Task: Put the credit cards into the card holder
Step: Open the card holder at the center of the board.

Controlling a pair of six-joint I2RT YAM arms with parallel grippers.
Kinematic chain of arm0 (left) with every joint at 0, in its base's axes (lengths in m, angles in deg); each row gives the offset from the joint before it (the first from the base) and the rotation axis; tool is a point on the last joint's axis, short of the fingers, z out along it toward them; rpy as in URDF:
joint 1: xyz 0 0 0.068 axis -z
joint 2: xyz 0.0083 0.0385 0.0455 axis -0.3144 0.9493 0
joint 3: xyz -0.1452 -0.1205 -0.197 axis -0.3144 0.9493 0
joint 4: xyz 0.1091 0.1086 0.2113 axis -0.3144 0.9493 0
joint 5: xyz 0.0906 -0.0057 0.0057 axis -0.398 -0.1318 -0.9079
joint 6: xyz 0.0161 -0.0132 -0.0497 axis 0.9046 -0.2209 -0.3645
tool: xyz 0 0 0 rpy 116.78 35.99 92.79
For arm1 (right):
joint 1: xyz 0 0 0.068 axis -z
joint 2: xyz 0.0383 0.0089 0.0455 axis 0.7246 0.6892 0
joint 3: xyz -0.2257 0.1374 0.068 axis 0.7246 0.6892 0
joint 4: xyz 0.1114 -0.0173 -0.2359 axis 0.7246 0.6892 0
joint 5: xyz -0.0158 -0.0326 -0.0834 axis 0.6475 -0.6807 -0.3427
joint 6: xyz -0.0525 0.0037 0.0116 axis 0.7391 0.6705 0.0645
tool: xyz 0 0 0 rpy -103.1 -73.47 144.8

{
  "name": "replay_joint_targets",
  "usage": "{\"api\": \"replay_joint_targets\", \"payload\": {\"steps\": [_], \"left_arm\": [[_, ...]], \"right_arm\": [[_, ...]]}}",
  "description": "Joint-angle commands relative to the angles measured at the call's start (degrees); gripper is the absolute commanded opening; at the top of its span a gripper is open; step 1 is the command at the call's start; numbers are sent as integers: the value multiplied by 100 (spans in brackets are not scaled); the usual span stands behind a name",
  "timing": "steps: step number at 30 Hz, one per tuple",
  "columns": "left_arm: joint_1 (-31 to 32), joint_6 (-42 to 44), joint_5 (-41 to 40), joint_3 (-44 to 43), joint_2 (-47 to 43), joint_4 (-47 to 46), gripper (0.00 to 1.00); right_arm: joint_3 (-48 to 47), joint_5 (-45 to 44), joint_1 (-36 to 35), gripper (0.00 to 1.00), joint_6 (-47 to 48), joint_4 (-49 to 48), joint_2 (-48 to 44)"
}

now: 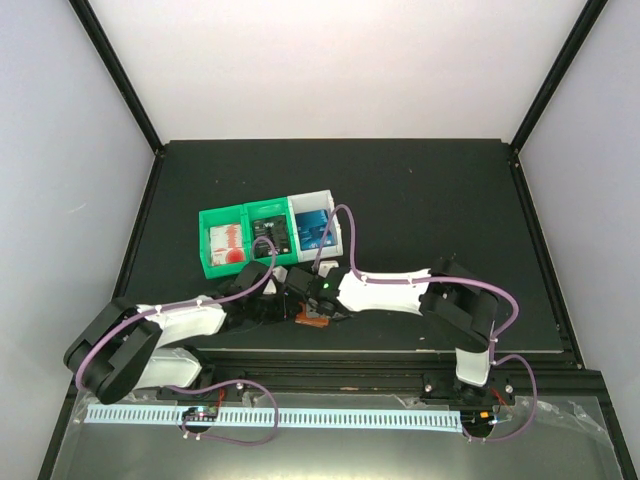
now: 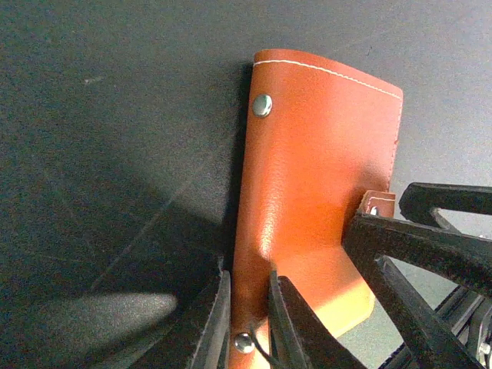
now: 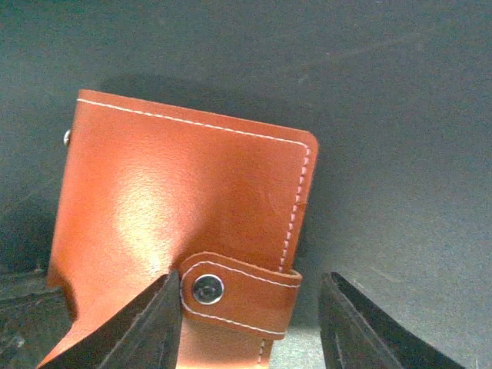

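I can see the snap tab holding the card holder's edge shut, so with my right gripper I will pull the tab free and grip its rounded end (image 3: 201,287) before the covers spread.
The card holder (image 2: 323,169) is a reddish-brown leather wallet, folded shut, with its snap tab (image 3: 238,296) fastened. In the top view the card holder (image 1: 314,320) sits near the table's front edge, between the two arms. My left gripper (image 2: 247,273) is shut on its riveted spine edge, one finger on each side. My right gripper (image 3: 250,288) is open and straddles the snap tab: its left finger touches the tab's end and its right finger stands clear of the wallet. The credit cards lie in bins behind: red-and-white cards (image 1: 225,243), black cards (image 1: 270,232) and blue cards (image 1: 313,228).
Two green bins (image 1: 206,262) and a white bin (image 1: 330,197) stand in a row just behind the grippers. The dark table mat (image 1: 430,200) stretches back and to the right. Black frame rails run along the front edge.
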Motion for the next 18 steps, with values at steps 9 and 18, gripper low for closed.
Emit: {"api": "replay_joint_targets", "payload": {"steps": [9, 18], "left_arm": [[-197, 97, -264, 432, 194, 858, 14], [-306, 163, -244, 464, 143, 875, 14]], "right_arm": [[-428, -808, -63, 23, -253, 755, 207], [-185, -375, -58, 1, -64, 312, 49]]}}
